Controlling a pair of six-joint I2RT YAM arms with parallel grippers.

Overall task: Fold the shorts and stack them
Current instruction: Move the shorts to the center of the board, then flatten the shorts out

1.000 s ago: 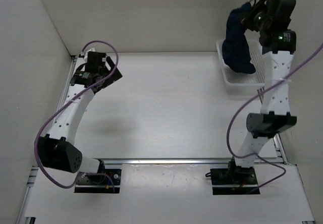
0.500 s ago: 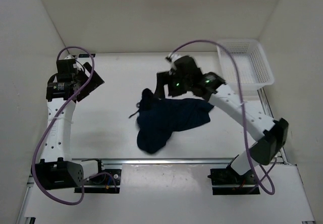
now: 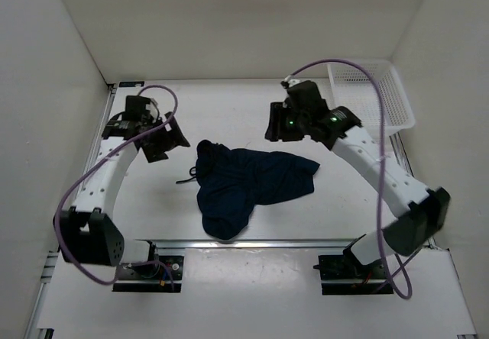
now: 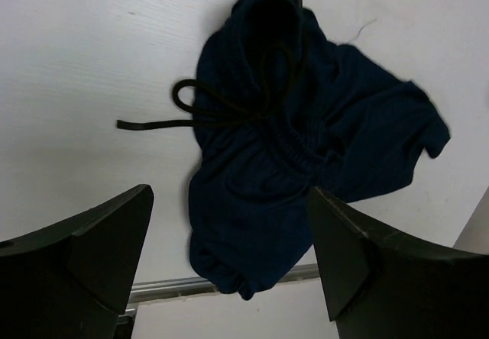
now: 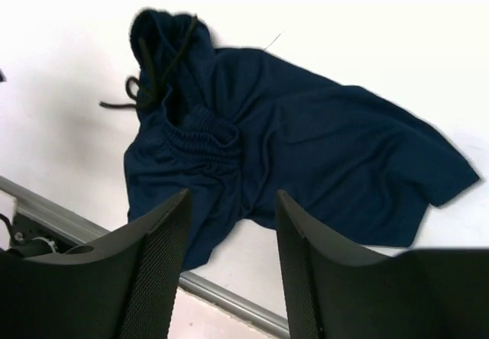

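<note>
The far end of the bunched waistband (image 3: 205, 148) (image 4: 263, 12) of the dark navy shorts, just beyond the drawstring, is the spot my left gripper needs to close on.
The dark navy shorts (image 3: 244, 182) lie crumpled in the middle of the white table, waistband bunched at the left, drawstring (image 3: 186, 179) trailing left. They also show in the left wrist view (image 4: 306, 163) and the right wrist view (image 5: 306, 156). My left gripper (image 3: 170, 142) is open and empty, held above the table just left of the shorts. My right gripper (image 3: 276, 125) is open and empty, above the table just behind the shorts' right leg.
A white mesh basket (image 3: 374, 95) stands at the back right corner, empty. A metal rail (image 3: 260, 242) runs along the table's near edge. White walls close in the left, back and right sides.
The right gripper let go of the shorts and drew back to the right. The shorts settled flatter on the table. The left gripper moved right, toward the waistband.
</note>
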